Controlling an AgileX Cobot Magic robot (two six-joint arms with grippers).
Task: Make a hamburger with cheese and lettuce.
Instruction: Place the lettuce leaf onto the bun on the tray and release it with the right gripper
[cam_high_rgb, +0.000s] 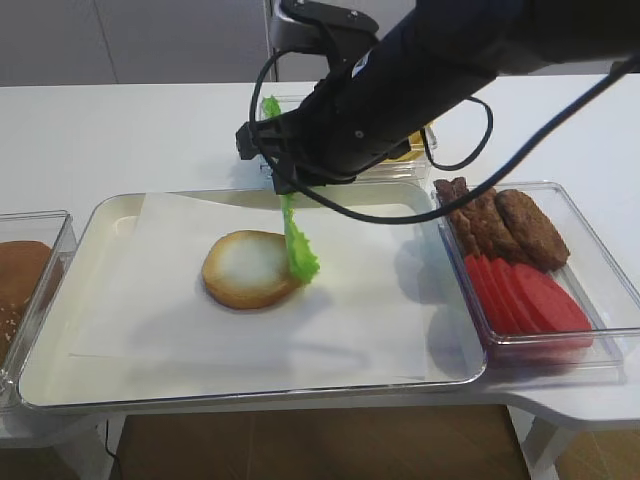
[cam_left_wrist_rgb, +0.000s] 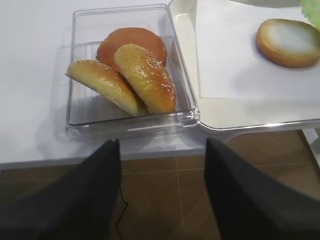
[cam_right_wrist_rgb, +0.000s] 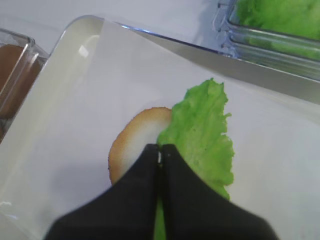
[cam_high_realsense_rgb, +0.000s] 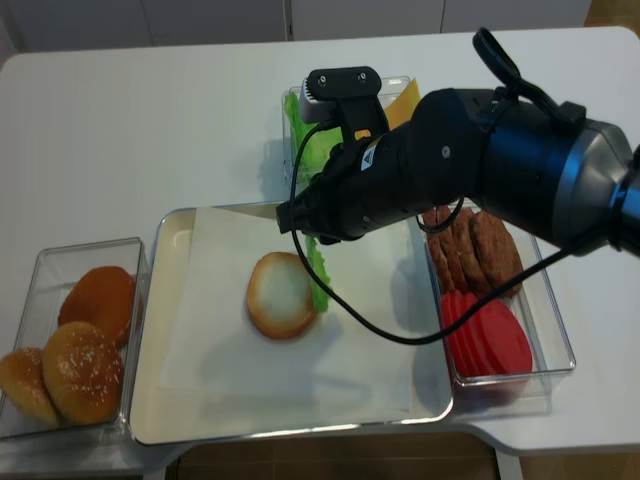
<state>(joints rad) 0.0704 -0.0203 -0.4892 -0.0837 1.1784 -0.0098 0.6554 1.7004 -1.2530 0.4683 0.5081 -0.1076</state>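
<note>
My right gripper is going to release the lettuce leaf on the pale cut side of the bun half (cam_high_realsense_rgb: 287, 293) (cam_right_wrist_rgb: 145, 145).
The hamburger is a single bun half (cam_high_rgb: 248, 268), pale cut face up, on white paper in the tray (cam_high_rgb: 110, 215). It also shows in the right wrist view (cam_right_wrist_rgb: 137, 135) and in the left wrist view (cam_left_wrist_rgb: 292, 42). My right gripper (cam_right_wrist_rgb: 161, 150) is shut on a frilly green lettuce leaf (cam_right_wrist_rgb: 202, 130). The leaf hangs down from the gripper (cam_high_rgb: 285, 190), and its lower end (cam_high_rgb: 300, 250) touches the bun's right edge. The cheese (cam_high_realsense_rgb: 405, 96) lies in a clear box behind the arm, mostly hidden. My left gripper (cam_left_wrist_rgb: 162, 142) is open and empty, off the table's front left edge over the floor.
A clear box (cam_left_wrist_rgb: 82, 60) left of the tray holds two sesame bun tops (cam_left_wrist_rgb: 145, 77) and one plain bun half. A box at the right holds brown patties (cam_high_rgb: 505, 225) and red tomato slices (cam_high_rgb: 525, 295). A box with more lettuce (cam_right_wrist_rgb: 280, 20) stands behind the tray.
</note>
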